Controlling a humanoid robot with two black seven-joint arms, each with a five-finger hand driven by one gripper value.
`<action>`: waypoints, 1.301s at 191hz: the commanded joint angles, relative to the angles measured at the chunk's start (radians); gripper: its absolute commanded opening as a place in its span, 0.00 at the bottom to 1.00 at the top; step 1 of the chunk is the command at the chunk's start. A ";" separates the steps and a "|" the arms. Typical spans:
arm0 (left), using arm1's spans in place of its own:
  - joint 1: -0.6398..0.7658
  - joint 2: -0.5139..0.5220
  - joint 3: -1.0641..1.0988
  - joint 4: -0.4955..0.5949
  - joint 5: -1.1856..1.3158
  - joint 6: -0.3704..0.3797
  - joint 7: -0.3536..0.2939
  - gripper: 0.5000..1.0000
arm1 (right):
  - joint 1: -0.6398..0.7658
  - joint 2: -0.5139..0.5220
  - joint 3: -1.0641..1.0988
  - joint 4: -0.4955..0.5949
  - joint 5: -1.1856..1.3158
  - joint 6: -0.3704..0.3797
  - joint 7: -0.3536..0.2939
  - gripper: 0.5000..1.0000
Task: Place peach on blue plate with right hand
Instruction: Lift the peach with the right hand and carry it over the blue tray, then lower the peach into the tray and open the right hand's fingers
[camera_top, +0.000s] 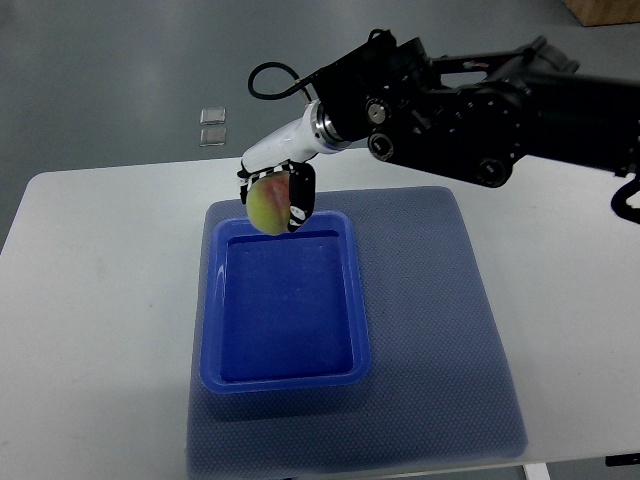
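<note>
The robot's right gripper should release the peach near the middle of the blue plate (283, 288), slightly toward that plate's far rim.
My right hand (277, 197) reaches in from the right edge on a black arm and is shut on the peach (265, 205), a yellow-green fruit with a pink blush. The peach hangs in the air over the far rim of the blue plate (213, 300), a deep rectangular blue tray with nothing in it. Black fingers (300, 195) wrap the peach's right side and partly hide it. The left arm does not show.
The blue tray sits on a blue-grey textured mat (440, 320) on a white table (90, 300). Two small clear squares (212, 125) lie on the grey floor beyond the table's far edge.
</note>
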 joint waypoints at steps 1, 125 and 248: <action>0.001 0.000 0.000 0.003 0.000 0.000 0.000 1.00 | -0.045 0.034 0.000 -0.054 -0.002 -0.007 0.000 0.00; 0.001 0.000 0.000 0.005 0.000 0.000 0.002 1.00 | -0.234 0.034 0.008 -0.099 0.001 -0.105 0.006 0.00; 0.000 0.000 0.000 0.005 0.000 0.000 0.002 1.00 | -0.290 0.034 0.006 -0.053 0.001 -0.128 0.010 0.83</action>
